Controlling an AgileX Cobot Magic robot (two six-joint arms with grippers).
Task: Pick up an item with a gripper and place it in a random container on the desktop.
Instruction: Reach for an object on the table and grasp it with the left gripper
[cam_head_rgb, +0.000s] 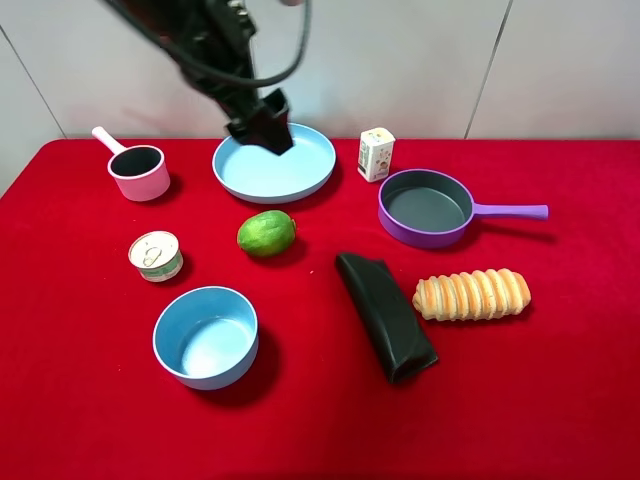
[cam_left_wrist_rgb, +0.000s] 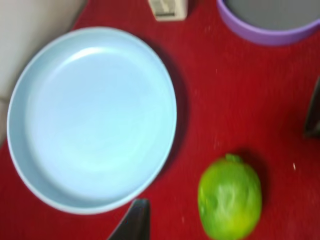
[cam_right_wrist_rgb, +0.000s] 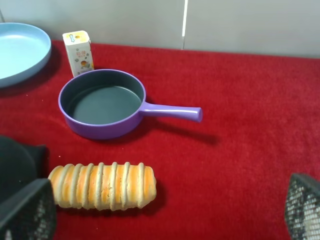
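Next, the left gripper closes on the sides of the white carton (cam_head_rgb: 375, 158) (cam_left_wrist_rgb: 169, 5), which stands between the light-blue plate and the purple pan.
The item, a small white and pale-yellow carton (cam_head_rgb: 376, 153), stands upright on the red desktop (cam_head_rgb: 560, 400) between the light-blue plate and the purple pan; it also shows in the left wrist view (cam_left_wrist_rgb: 168, 8) and the right wrist view (cam_right_wrist_rgb: 78, 52). The container, a pink saucepan (cam_head_rgb: 140, 172), sits at the back left. My left gripper (cam_head_rgb: 262, 128) hangs over the plate's back edge, open and empty, well left of the carton; its fingers (cam_left_wrist_rgb: 135, 222) stand wide apart. My right gripper (cam_right_wrist_rgb: 165, 210) is open and empty, out of the exterior view.
A light-blue plate (cam_head_rgb: 274, 162) is at the back centre, with a lime (cam_head_rgb: 266, 233) in front of it. A tin can (cam_head_rgb: 155, 255) and a light-blue bowl (cam_head_rgb: 206, 335) are at the front left. A purple frying pan (cam_head_rgb: 425, 207), a bread roll (cam_head_rgb: 471, 294) and a black pouch (cam_head_rgb: 385, 315) are on the right.
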